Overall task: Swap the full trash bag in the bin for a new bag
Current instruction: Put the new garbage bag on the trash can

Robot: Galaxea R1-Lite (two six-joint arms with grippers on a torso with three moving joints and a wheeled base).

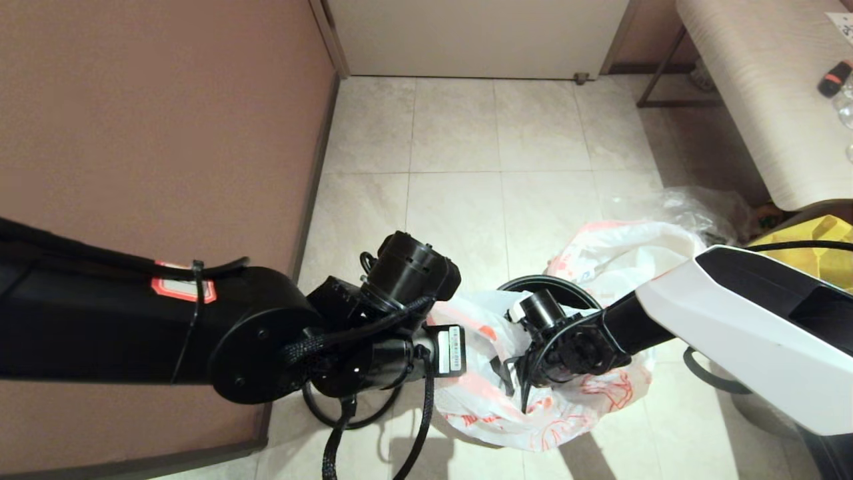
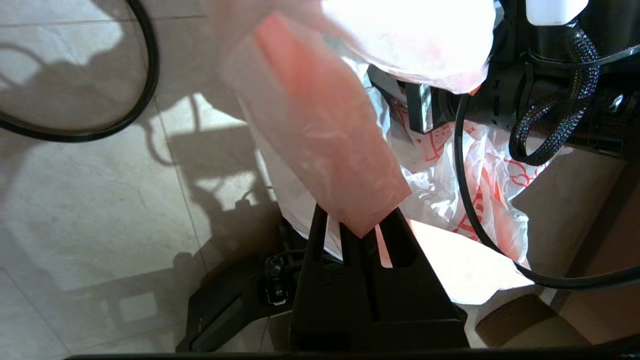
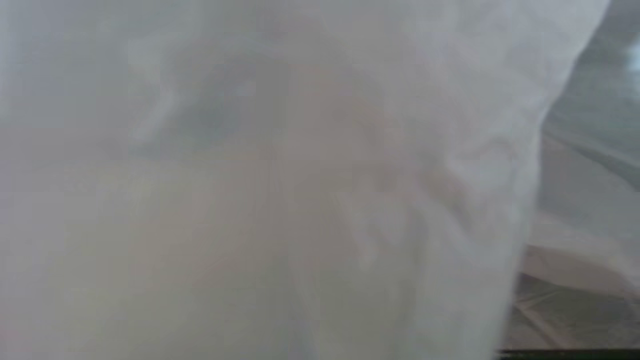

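The pink rim band's end sits shallow in my left fingers; I should open them and grip the pink band (image 2: 336,141) deeper before stretching the new bag's opening.
The new bag (image 1: 533,407), thin white film with red print and a pink rim band, hangs between my two wrists over the bin (image 1: 537,283). Only a dark arc of the bin's rim shows. In the left wrist view my left gripper (image 2: 358,221) is shut on the bag's pink rim band (image 2: 320,130). My right wrist (image 1: 566,343) reaches into the bag from the right. Its gripper is hidden by the film, which also covers the right wrist view. The full trash bag (image 1: 633,250), bulging and pink-rimmed, lies on the floor just behind the bin.
A brown wall (image 1: 160,133) runs close along the left. A clear crumpled bag (image 1: 700,203) and a big yellow bag (image 1: 816,243) sit at the right under a pale table (image 1: 753,80). Bare tiled floor (image 1: 453,153) stretches toward the door.
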